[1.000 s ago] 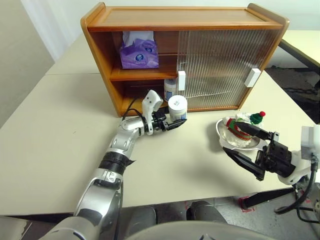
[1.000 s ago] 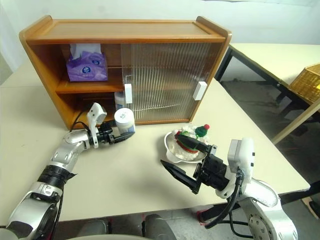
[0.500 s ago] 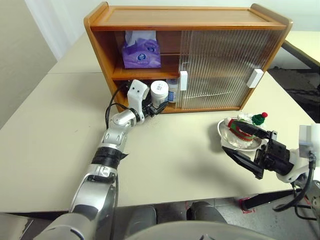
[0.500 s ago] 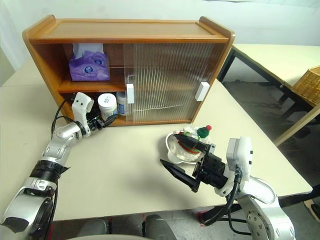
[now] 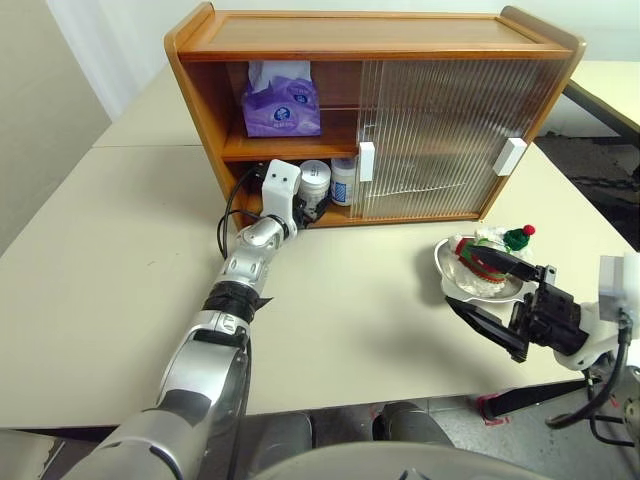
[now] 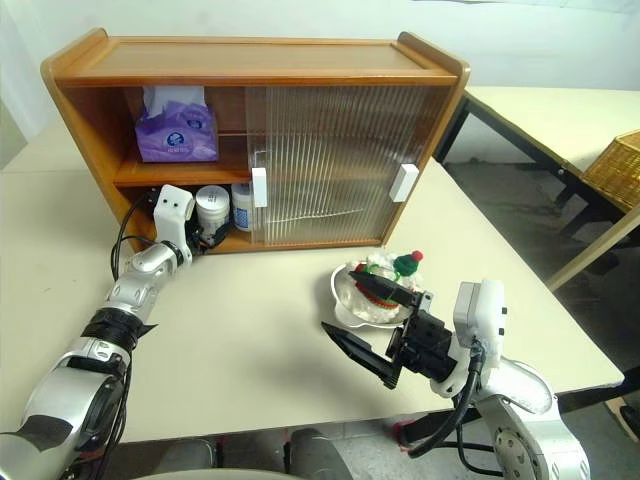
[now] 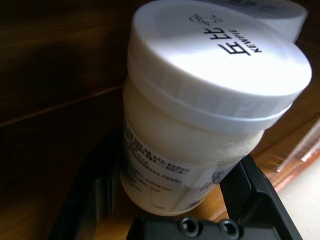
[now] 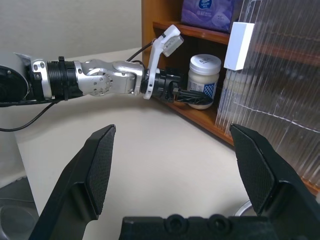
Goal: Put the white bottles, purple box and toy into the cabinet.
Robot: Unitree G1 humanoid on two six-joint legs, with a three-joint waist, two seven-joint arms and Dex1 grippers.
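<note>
The white bottle in my left gripper needs to be let go on the lower shelf [image 5: 299, 203] under the purple box, near the second bottle.
The cabinet [image 5: 380, 32] stands at the back of the table, its left side open. The purple box [image 5: 280, 105] rests on its upper shelf. My left gripper [image 5: 308, 203] reaches into the lower shelf, shut on a white bottle [image 7: 200, 130] held upright. A second white bottle [image 5: 343, 180] stands just beside it, at the edge of the ribbed door [image 5: 450, 130]. On the table to the right, the toy [image 5: 492, 256] lies on its silver dish [image 5: 441, 266]. My right gripper [image 6: 340, 300] hovers beside the dish, open, with nothing between its fingers.
The two sliding doors cover the cabinet's middle and right, each with a white handle [image 5: 364, 160]. A second table [image 6: 540, 110] and a wicker basket [image 6: 615, 165] are off to the right. The table's front edge runs close under my right arm.
My left arm has carried the white bottle from in front of the cabinet into the lower shelf, beside the other bottle, turning at the wrist. The right gripper has stayed put.
</note>
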